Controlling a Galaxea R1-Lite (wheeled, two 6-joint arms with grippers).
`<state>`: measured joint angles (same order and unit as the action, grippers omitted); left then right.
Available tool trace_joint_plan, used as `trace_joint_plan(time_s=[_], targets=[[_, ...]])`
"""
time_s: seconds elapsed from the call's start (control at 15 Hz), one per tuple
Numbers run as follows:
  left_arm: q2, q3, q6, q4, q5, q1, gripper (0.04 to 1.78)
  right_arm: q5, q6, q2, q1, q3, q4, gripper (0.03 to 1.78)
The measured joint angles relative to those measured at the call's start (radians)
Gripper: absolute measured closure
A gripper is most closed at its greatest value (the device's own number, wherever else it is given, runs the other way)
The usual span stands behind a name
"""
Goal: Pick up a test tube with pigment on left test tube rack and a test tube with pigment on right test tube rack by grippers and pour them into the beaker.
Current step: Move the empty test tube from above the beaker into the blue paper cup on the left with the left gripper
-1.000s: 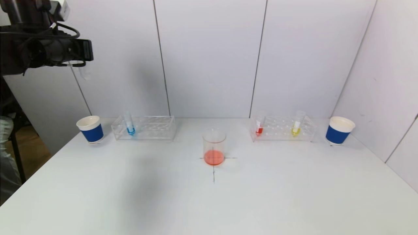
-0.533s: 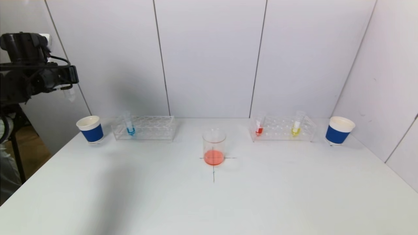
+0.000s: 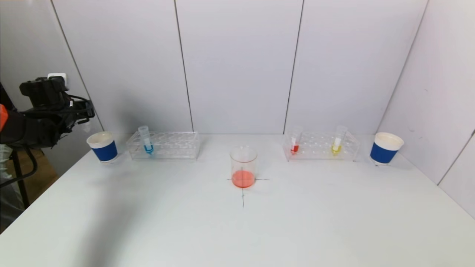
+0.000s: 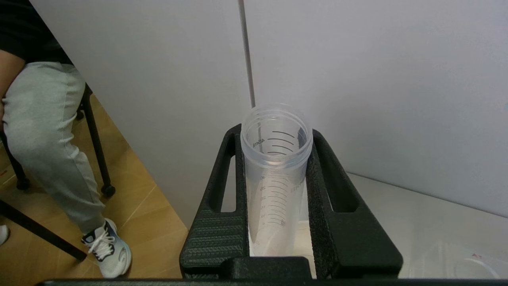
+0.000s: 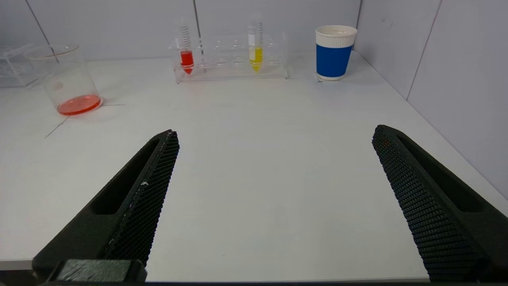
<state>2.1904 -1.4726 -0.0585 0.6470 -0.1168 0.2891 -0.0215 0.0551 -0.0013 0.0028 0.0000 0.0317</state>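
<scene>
My left gripper will let go of the empty clear test tube inside the paper cup (image 3: 101, 139) (image 4: 291, 252) beside the blue-pigment tube's rack.
My left gripper (image 3: 83, 116) hangs at the far left, just above and to the left of the left paper cup, shut on an empty clear test tube (image 4: 275, 171) whose open mouth points up. A blue-pigment tube (image 3: 147, 142) stands in the left rack (image 3: 174, 146). In the right rack (image 3: 317, 148) stand a red tube (image 3: 294, 144) and a yellow tube (image 3: 337, 142). The beaker (image 3: 243, 167) at the table's centre cross holds orange-red liquid. My right gripper (image 5: 276, 131) is open over the near right table, out of the head view.
A blue-sleeved paper cup (image 3: 102, 147) stands left of the left rack, another (image 3: 385, 148) right of the right rack. White wall panels close the back and right side. A seated person's leg (image 4: 47, 131) and chair are beyond the table's left edge.
The left arm has come down and leftward with the empty tube, from high above the left rack to just over the left cup. The right gripper has not moved.
</scene>
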Motion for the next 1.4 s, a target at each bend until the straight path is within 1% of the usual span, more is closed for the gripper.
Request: trace_joint_plan(time_s=[0.13, 0.4, 0.93, 1.4], targets=[[0.035, 0.002, -0.003, 0.038, 0.000, -0.001, 1.38, 0.000, 0.000, 0.000, 0.000, 0.000, 0.000, 0.04], [0.062, 0.034, -0.006, 0.065, 0.000, -0.009, 1.38, 0.000, 0.000, 0.000, 0.000, 0.000, 0.000, 0.04], [0.065, 0.138, -0.010, 0.158, -0.001, -0.041, 1.38, 0.000, 0.000, 0.000, 0.000, 0.000, 0.000, 0.04], [0.047, 0.177, -0.008, 0.167, -0.005, -0.043, 1.38, 0.000, 0.000, 0.000, 0.000, 0.000, 0.000, 0.04]])
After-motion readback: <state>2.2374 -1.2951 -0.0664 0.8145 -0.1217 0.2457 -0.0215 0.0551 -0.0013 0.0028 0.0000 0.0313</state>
